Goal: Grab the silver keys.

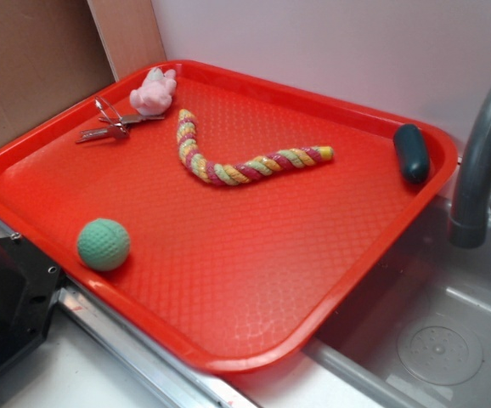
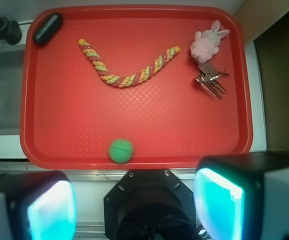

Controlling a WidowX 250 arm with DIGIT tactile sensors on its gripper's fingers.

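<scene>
The thin ring (image 1: 101, 105) (image 2: 224, 74) of the silver keys stands up above the tray beside the pink plush toy, so next my gripper closes on it.
The silver keys (image 1: 114, 126) lie on the red tray (image 1: 254, 263) near its far left corner, touching a pink plush toy (image 1: 154, 92). In the wrist view the keys (image 2: 210, 81) sit at the upper right, just below the plush toy (image 2: 207, 44). My gripper (image 2: 134, 210) is open and empty, high above the robot base, off the tray's near edge and far from the keys. Its two glowing pads (image 2: 52, 212) frame the bottom of the wrist view. The gripper does not show in the exterior view.
A striped rope (image 1: 237, 161) lies bent across the tray's middle. A green ball (image 1: 103, 244) sits by the near left rim. A dark oblong object (image 1: 412, 153) lies at the far right corner. A sink (image 1: 449, 340) and grey faucet (image 1: 483, 153) stand to the right. Black robot base (image 2: 152, 205).
</scene>
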